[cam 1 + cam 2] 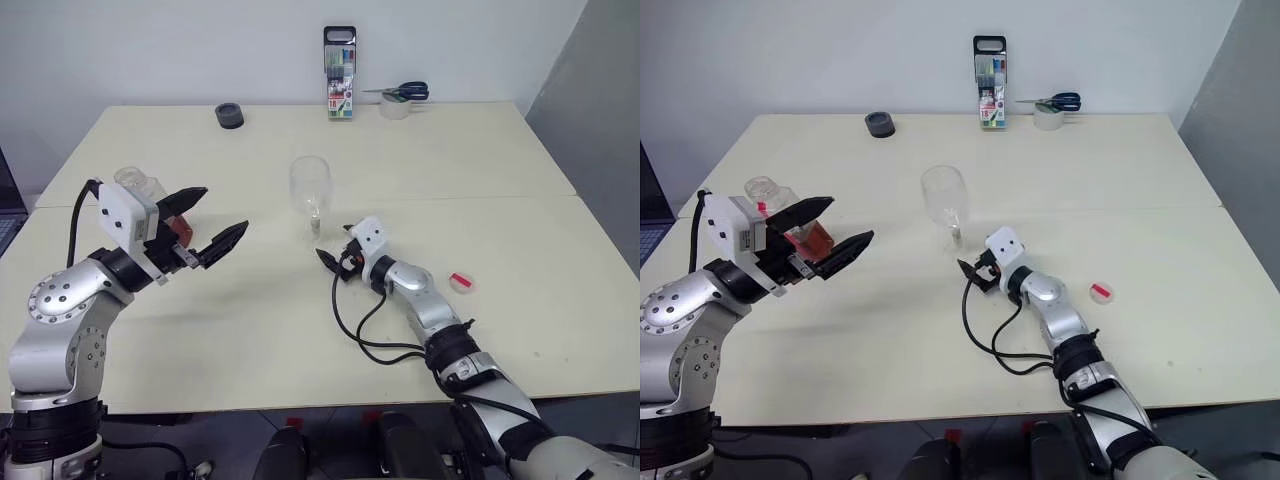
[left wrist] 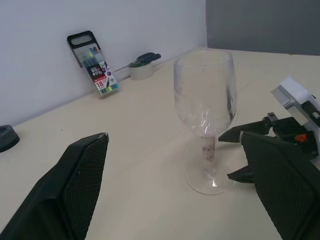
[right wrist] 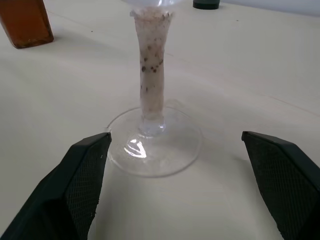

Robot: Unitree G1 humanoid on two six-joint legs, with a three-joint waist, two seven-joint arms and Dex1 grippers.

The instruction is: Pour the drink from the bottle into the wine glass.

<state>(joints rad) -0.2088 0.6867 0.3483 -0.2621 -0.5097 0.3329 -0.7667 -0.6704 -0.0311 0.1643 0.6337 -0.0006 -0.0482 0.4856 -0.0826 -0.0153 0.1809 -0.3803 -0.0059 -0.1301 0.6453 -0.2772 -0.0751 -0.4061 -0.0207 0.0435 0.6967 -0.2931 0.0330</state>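
Note:
The open bottle is next for my left gripper, which should turn to it and close around the bottle's lower half (image 1: 181,227), near the top of the amber drink.
The wine glass (image 1: 310,186) stands empty at the middle of the table (image 1: 480,160), its stem speckled. The bottle (image 1: 138,184) stands upright at the left, without a cap, and the amber drink (image 1: 812,238) fills its lower part. My left gripper (image 1: 205,222) hovers open right in front of the bottle, pointing toward the glass, with nothing between its fingers. My right gripper (image 1: 333,255) sits low over the table, open, just short of the glass's foot (image 3: 152,145), with the stem straight ahead of it. The bottle's base (image 3: 22,20) shows beyond the glass.
A small red cap (image 1: 460,281) lies on the table to the right of my right arm. Along the far edge stand a pack of coloured pens (image 1: 340,75), a tape roll with scissors (image 1: 402,99) and a black round object (image 1: 229,116).

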